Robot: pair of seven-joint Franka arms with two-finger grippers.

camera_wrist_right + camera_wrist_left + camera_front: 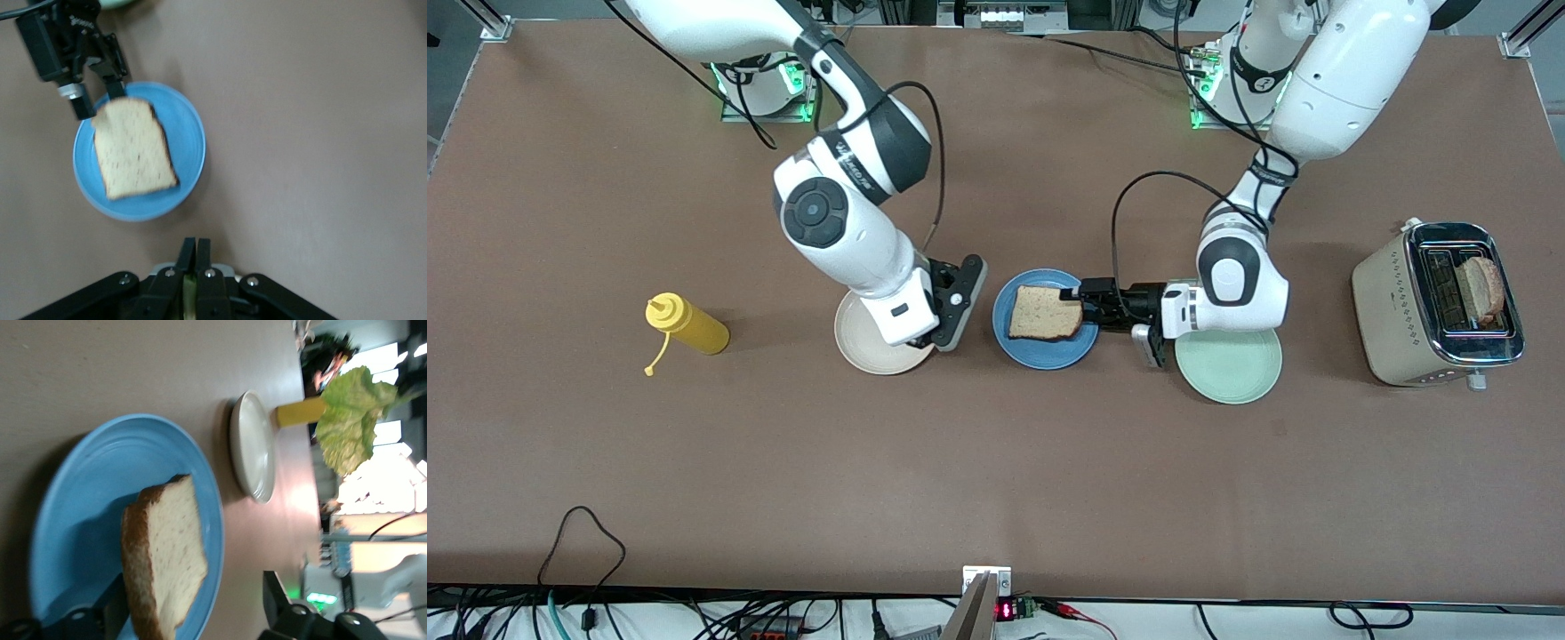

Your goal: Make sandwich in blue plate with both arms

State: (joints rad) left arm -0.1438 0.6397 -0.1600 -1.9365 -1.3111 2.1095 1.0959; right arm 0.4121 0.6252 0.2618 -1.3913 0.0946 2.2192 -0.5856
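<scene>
The robot's right gripper will release the lettuce leaf, now hanging beside the blue plate, on top of the bread slice in the blue plate (1061, 332) (154, 135), so that it hangs over the slice's edge.
A slice of toasted bread (1045, 313) lies on the blue plate (1021, 348) at the table's middle. My left gripper (1083, 307) reaches in level over the plate's rim. Its fingers (279, 600) stand open on either side of the bread's (170, 553) end, which sits slanted over the plate (80, 520). My right gripper (953, 311) hangs beside the blue plate, over the edge of the cream plate (867, 345), shut on a green lettuce leaf (350, 420). The leaf is hidden under the hand in the front view. The right wrist view shows bread (133, 157), plate (187, 140) and the left gripper (100, 99).
A mint-green plate (1232, 369) lies under the left wrist. A beige toaster (1400, 307) with a bread slice (1483, 289) in its slot stands at the left arm's end. A yellow squeeze bottle (689, 325) lies toward the right arm's end.
</scene>
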